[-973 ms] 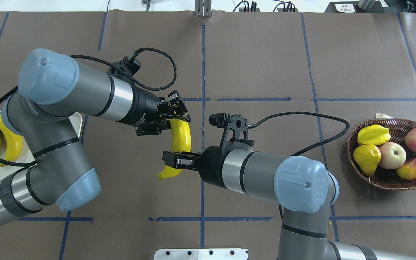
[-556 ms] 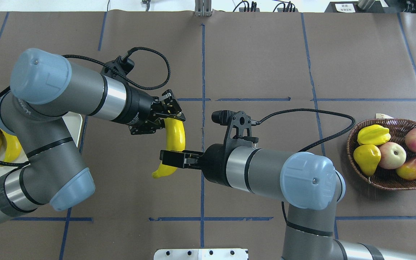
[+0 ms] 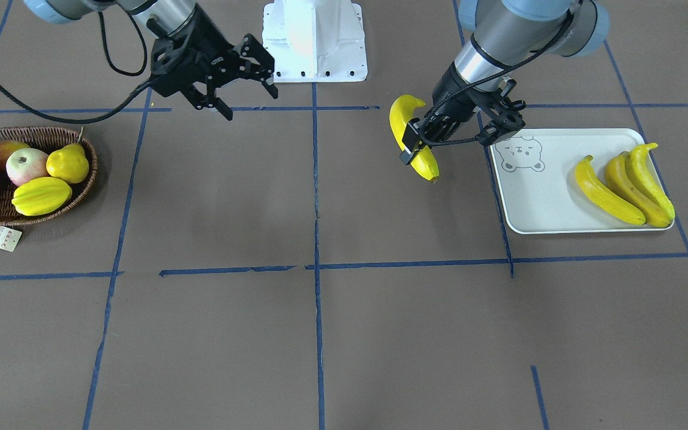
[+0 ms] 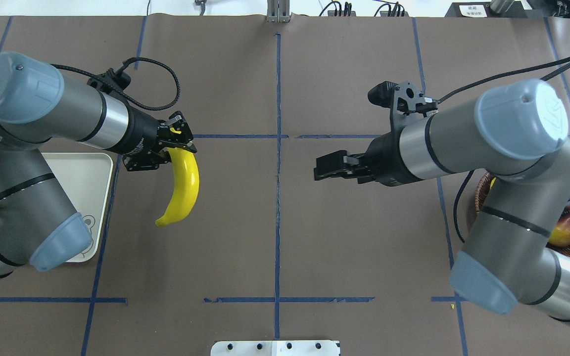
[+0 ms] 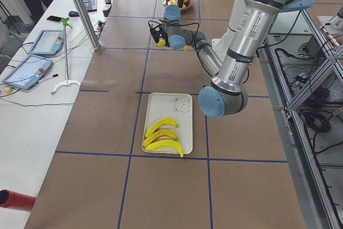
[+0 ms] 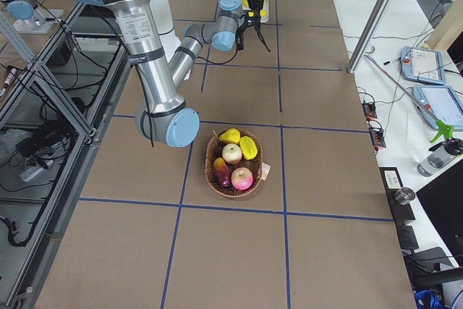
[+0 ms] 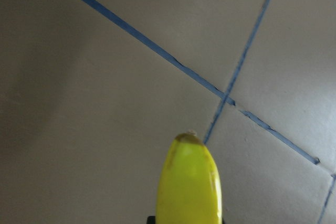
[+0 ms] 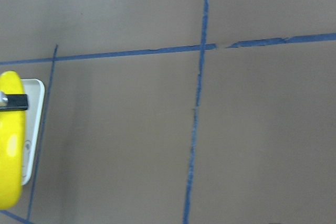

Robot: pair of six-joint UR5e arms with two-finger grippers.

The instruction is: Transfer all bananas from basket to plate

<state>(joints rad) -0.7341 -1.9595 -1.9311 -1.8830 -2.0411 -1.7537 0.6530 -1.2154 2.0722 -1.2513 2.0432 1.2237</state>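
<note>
I need to set the yellow banana down on the plate [image 3: 590, 200] with my left gripper, next to the banana that is nearest the bear face.
My left gripper [image 4: 176, 147] is shut on the upper end of a yellow banana [image 4: 184, 185], which hangs above the table just right of the plate [image 4: 87, 173]. In the front view the same gripper [image 3: 418, 141] holds that banana [image 3: 411, 122] beside the bear-face end of the plate [image 3: 535, 203], where three bananas [image 3: 608, 194] lie side by side. The left wrist view shows only the banana's tip [image 7: 189, 182]. My right gripper [image 4: 316, 172] is open and holds nothing right of the table's middle. The wicker basket [image 3: 51, 218] holds only other fruit.
The basket contains apples, a mango, a pear [image 3: 67, 165] and a starfruit [image 3: 42, 196], and a paper tag [image 3: 1, 237] lies beside it. Blue tape lines cross the brown table cover. The robot's white base [image 3: 314, 39] stands at the near edge.
The right gripper has let go of the banana and pulled back to the right. The left gripper has carried the banana left, toward the plate.
</note>
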